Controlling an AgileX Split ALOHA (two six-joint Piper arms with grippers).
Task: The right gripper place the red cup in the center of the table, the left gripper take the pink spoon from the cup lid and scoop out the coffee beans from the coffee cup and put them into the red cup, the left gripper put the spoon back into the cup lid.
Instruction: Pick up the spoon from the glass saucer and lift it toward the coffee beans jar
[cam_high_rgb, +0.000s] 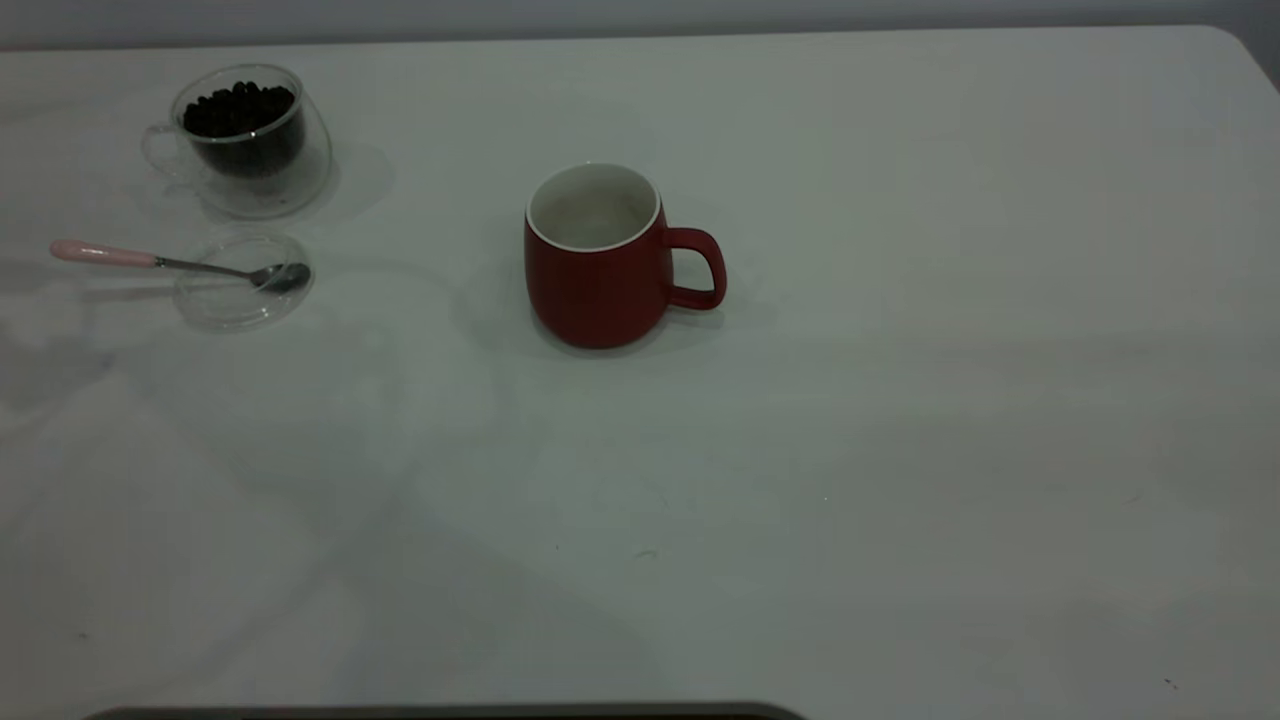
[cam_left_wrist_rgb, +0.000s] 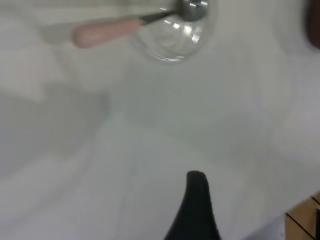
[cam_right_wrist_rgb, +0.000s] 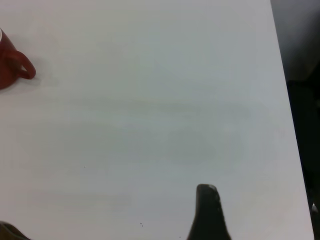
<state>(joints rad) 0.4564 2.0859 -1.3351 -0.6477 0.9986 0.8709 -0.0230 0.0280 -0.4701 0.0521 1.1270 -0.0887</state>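
The robot's left gripper should next move to the pink spoon that rests in the cup lid and close on the middle of its handle (cam_high_rgb: 101, 253) (cam_left_wrist_rgb: 106, 33).
The red cup (cam_high_rgb: 600, 270) stands upright near the middle of the table (cam_high_rgb: 900, 450), handle to the right, its white inside bare. At the far left the clear coffee cup (cam_high_rgb: 250, 140) holds dark coffee beans (cam_high_rgb: 240, 108). In front of it lies the cup lid (cam_high_rgb: 243, 280), with the pink spoon (cam_high_rgb: 160, 262) resting bowl-down in it and its handle pointing left. Neither gripper shows in the exterior view. A black part of my left gripper (cam_left_wrist_rgb: 197, 210) hovers over bare table, short of the spoon (cam_left_wrist_rgb: 107, 31) and lid (cam_left_wrist_rgb: 172, 40). My right gripper (cam_right_wrist_rgb: 210, 212) is well away from the red cup (cam_right_wrist_rgb: 12, 67).
The table's right edge (cam_right_wrist_rgb: 285, 100) runs close to the right gripper, with dark floor beyond. A wooden surface (cam_left_wrist_rgb: 305, 220) shows past the table edge in the left wrist view. A dark strip (cam_high_rgb: 450, 712) lies along the table's front edge.
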